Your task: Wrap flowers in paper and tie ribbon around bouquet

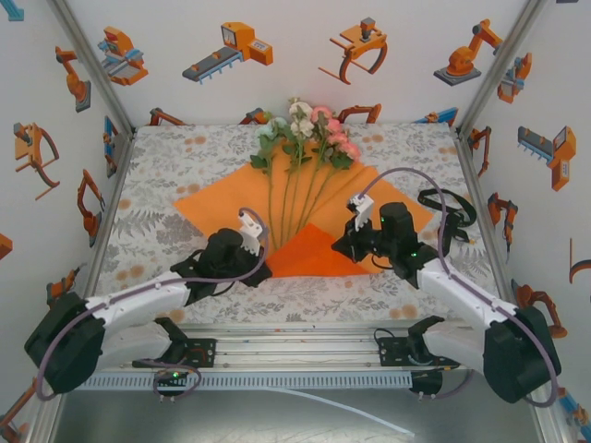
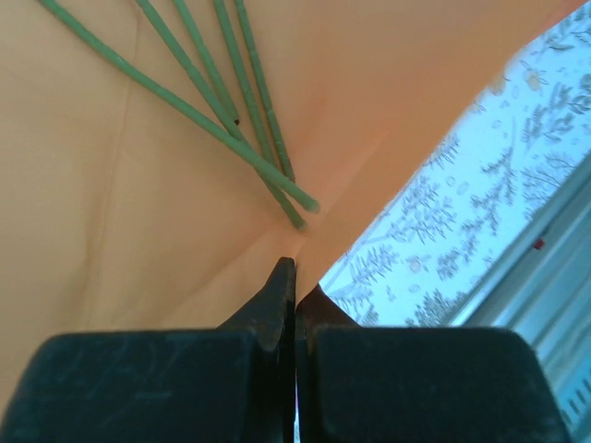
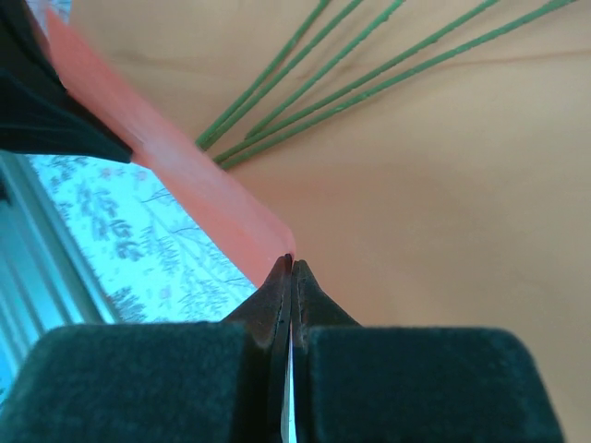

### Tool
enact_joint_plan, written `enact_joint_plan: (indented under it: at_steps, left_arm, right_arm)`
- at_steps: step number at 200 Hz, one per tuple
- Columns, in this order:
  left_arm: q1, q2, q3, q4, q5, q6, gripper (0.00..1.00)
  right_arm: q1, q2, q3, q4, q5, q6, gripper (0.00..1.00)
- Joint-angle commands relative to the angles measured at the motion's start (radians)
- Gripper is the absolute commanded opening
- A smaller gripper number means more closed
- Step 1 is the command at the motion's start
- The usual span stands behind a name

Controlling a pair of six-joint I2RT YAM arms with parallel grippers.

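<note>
The slanted edge of the paper flap is pinched by my right gripper short of the fold's outer end [image 1: 377, 269], so that gripper should open and take that end, and my left gripper should also let go and grip the paper anew.
The orange paper [image 1: 222, 208] lies flat mid-table, its near corner folded up as a darker flap [image 1: 314, 251]. On it lie the flowers [image 1: 309, 129], with blooms at the far end and green stems [image 2: 222, 120] [image 3: 351, 69] running toward me. At the flap's left end my left gripper [image 1: 261, 269] [image 2: 297, 277] is shut, pinching the paper's edge [image 2: 111, 185] just below the stem tips. Short of the flap's right end my right gripper [image 1: 342, 247] [image 3: 292, 265] is shut on the folded paper edge [image 3: 185, 175]. The black ribbon [image 1: 452, 205] lies coiled at the right, off the paper.
A floral tablecloth [image 1: 166, 166] covers the table. White walls [image 1: 55, 185] printed with robots close the left, back and right sides. A metal rail [image 1: 295, 346] with both arm bases runs along the near edge. A light purple cable [image 1: 416, 175] arcs above the right arm.
</note>
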Motion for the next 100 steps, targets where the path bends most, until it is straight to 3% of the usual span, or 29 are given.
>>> enact_joint_plan:
  at_steps: [1,47,83,100]
  left_arm:
    - [-0.026,-0.101,-0.051,-0.084,0.018,-0.1,0.0]
    - [-0.114,-0.189,-0.043,-0.118,-0.047,-0.127,0.01]
    - [-0.107,-0.147,-0.015,-0.064,-0.212,-0.084,0.34]
    - [-0.087,-0.105,-0.011,-0.03,-0.23,-0.076,0.41]
  right_arm:
    - [0.021,-0.105,-0.022,-0.046,0.019,0.042,0.0]
    - [0.045,-0.213,-0.019,-0.075,0.012,0.068,0.0]
    - [0.045,-0.089,0.003,0.007,0.179,0.014,0.0]
    - [0.041,0.005,0.022,0.046,0.264,-0.016,0.0]
